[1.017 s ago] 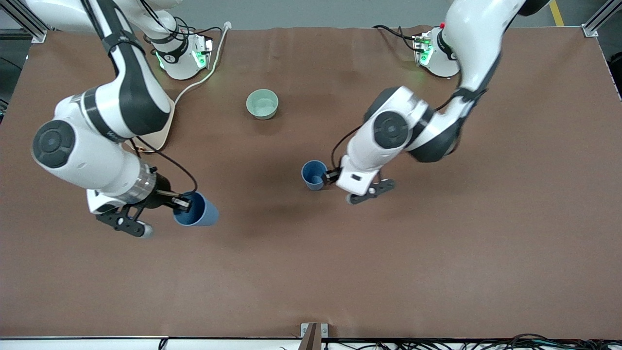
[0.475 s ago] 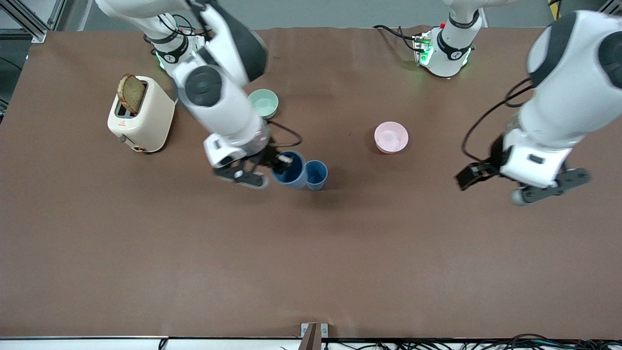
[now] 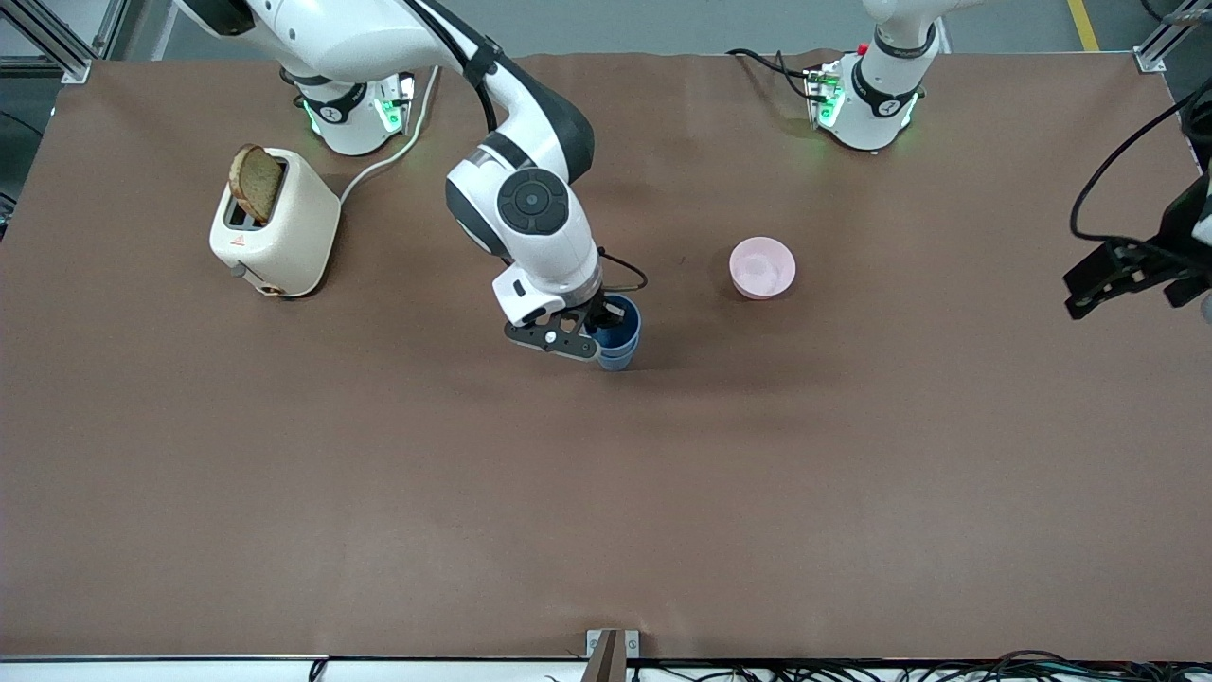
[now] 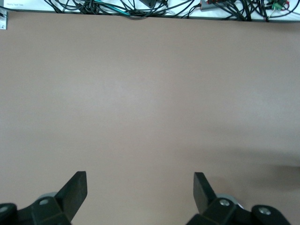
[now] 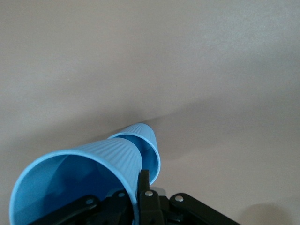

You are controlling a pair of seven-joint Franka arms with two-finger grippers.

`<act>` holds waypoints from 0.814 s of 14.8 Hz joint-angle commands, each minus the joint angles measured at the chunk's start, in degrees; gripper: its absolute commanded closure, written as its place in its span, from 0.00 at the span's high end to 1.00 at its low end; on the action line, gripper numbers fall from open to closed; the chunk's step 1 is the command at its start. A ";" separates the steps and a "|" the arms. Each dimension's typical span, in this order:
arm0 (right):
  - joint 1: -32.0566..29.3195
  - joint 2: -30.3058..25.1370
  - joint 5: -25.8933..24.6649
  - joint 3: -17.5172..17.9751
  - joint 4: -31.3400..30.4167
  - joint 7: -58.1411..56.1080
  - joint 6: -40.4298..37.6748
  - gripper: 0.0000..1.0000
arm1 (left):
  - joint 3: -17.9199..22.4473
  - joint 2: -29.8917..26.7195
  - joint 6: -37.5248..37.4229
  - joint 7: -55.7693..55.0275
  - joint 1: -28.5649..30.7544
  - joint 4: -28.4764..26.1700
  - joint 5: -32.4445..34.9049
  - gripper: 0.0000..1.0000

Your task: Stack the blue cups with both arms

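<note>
I need to release the blue cup from my right gripper down inside the second blue cup (image 3: 614,339) (image 5: 146,152) that stands near the middle of the table.
My right gripper (image 3: 604,320) is shut on the wall of one blue cup (image 3: 622,314), with one finger inside the rim and one outside. It holds this cup upright over the second blue cup (image 3: 617,358), which stands near the table's middle. In the right wrist view the held cup (image 5: 79,183) has its narrow end in the mouth of the second cup (image 5: 151,143), with my right gripper (image 5: 136,185) on its rim. My left gripper (image 3: 1089,282) is open and empty, up over the left arm's end of the table. In the left wrist view it (image 4: 139,185) has only bare table beneath it.
A cream toaster (image 3: 275,227) with a slice of bread stands toward the right arm's end. A pink bowl (image 3: 762,267) sits beside the cups toward the left arm's end. Cables (image 4: 140,7) run along the table's edge nearest the front camera.
My right gripper carried its cup from the right arm's end to over the second cup. My left gripper let go of the second cup and moved off to the left arm's end.
</note>
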 commanded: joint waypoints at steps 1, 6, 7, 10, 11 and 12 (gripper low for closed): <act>0.27 -0.90 -2.25 0.04 -1.44 1.07 0.20 0.02 | -0.39 -2.33 -3.54 3.15 0.82 -1.06 -0.19 1.00; 1.15 -0.19 -2.25 0.04 -1.79 1.07 0.11 0.02 | 13.55 -8.22 -4.35 6.31 -8.82 -6.49 -7.22 1.00; 1.24 -0.11 -2.25 0.04 -1.88 0.98 0.20 0.03 | 15.50 -8.67 -4.35 7.10 -11.54 -7.20 -7.22 1.00; 1.33 1.38 -4.00 0.04 -1.79 1.07 0.90 0.04 | 19.99 -10.68 -4.43 7.20 -16.14 -10.71 -7.22 1.00; 1.33 1.65 -4.10 0.04 -1.79 1.16 1.34 0.05 | 20.00 -11.47 -4.43 7.20 -16.14 -11.42 -7.22 1.00; 1.33 1.82 -4.10 0.04 -1.79 1.07 1.43 0.12 | 19.74 -11.66 -4.43 7.20 -16.14 -11.78 -7.22 1.00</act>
